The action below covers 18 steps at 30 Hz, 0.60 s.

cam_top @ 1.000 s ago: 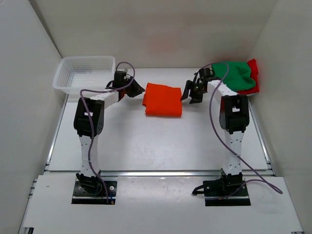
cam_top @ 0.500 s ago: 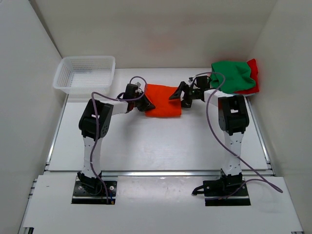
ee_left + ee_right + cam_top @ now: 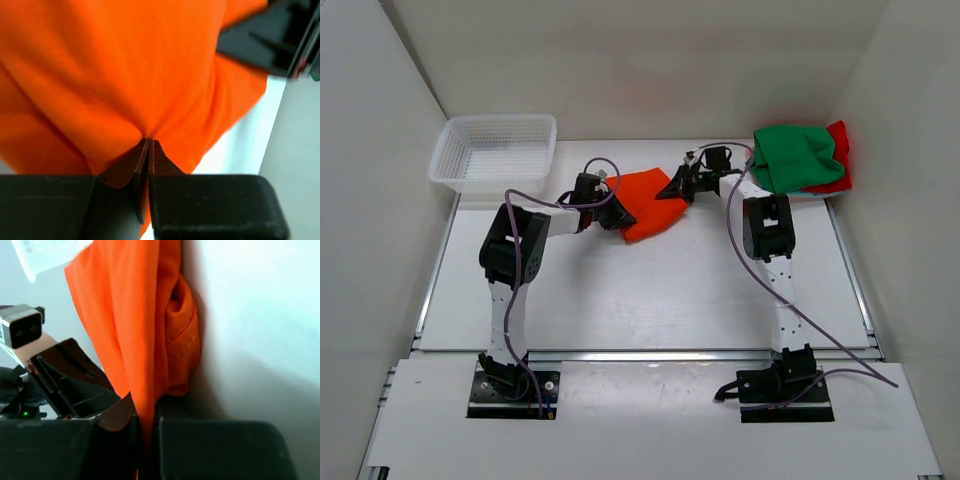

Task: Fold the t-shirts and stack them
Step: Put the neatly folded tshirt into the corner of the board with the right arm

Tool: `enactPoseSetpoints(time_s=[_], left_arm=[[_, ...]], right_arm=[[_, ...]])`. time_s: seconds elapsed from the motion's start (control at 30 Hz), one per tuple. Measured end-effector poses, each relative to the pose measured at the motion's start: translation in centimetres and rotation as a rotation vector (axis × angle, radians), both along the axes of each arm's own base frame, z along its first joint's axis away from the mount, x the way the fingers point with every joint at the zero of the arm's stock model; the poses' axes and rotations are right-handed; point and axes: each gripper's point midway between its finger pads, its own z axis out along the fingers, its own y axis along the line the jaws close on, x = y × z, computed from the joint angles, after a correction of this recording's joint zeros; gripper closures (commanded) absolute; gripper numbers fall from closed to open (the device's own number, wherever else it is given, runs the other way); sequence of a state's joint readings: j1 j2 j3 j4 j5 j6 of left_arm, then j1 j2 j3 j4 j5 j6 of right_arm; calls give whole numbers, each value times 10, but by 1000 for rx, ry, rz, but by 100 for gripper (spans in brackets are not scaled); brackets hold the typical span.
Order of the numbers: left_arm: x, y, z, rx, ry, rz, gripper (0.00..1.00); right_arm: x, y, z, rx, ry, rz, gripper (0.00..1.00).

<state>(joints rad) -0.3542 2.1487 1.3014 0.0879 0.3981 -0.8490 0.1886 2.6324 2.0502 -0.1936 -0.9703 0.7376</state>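
Next, I release the orange t-shirt, now folded at the table's back middle, from my right gripper onto the top of the folded green t-shirt (image 3: 808, 154).
The bright orange t-shirt (image 3: 646, 198) is folded at the back middle of the table, held between both grippers. My left gripper (image 3: 616, 213) is shut on its left edge; in the left wrist view the jaws (image 3: 148, 142) pinch a fold of the orange cloth (image 3: 125, 75). My right gripper (image 3: 672, 189) is shut on its right edge, and in the right wrist view the orange cloth (image 3: 135, 320) hangs out of the closed jaws (image 3: 145, 412). The green t-shirt (image 3: 794, 156) lies folded on the red t-shirt (image 3: 840, 148) at the back right.
A white mesh basket (image 3: 496, 150) stands at the back left corner. White walls close in the table on the left, back and right. The table's metal rails run along the left, right and near edges.
Both grippers moved in from either side of the flat folded orange t-shirt, shut on its edges, and the cloth, still folded, is now held between them.
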Motion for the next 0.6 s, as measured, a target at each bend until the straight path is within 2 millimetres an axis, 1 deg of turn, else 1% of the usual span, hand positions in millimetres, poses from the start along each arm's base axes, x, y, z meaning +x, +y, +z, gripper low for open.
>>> enactPoseSetpoints(time_s=[0.03, 0.07, 0.13, 0.2, 0.23, 0.3, 0.37, 0.43, 0.5, 0.53, 0.6], left_arm=[[-1, 2, 0, -2, 0, 1, 79], [-4, 4, 2, -5, -2, 0, 77], [-13, 13, 7, -12, -2, 6, 78], [-25, 30, 15, -13, 11, 27, 78], [-30, 41, 24, -17, 10, 43, 77], [-34, 58, 48, -25, -24, 73, 77], [-34, 76, 81, -37, -99, 107, 77], [-39, 86, 113, -49, -179, 122, 77], [-50, 90, 137, -59, -242, 123, 77], [-55, 91, 145, -63, -265, 121, 77], [-64, 95, 152, -61, -288, 120, 77]], right_arm=[[3, 1, 1, 2, -3, 19, 100], [4, 1, 2, -8, -10, 33, 100], [7, 0, 8, -49, -53, 60, 100], [10, -3, 13, -116, -116, 74, 100], [10, -7, 16, -163, -156, 81, 100], [10, -15, 21, -266, -224, 93, 100], [8, -26, 31, -378, -299, 102, 100], [5, -41, 50, -480, -380, 113, 100], [5, -57, 73, -580, -467, 114, 100], [6, -64, 85, -625, -515, 113, 99], [10, -80, 108, -718, -605, 111, 99]])
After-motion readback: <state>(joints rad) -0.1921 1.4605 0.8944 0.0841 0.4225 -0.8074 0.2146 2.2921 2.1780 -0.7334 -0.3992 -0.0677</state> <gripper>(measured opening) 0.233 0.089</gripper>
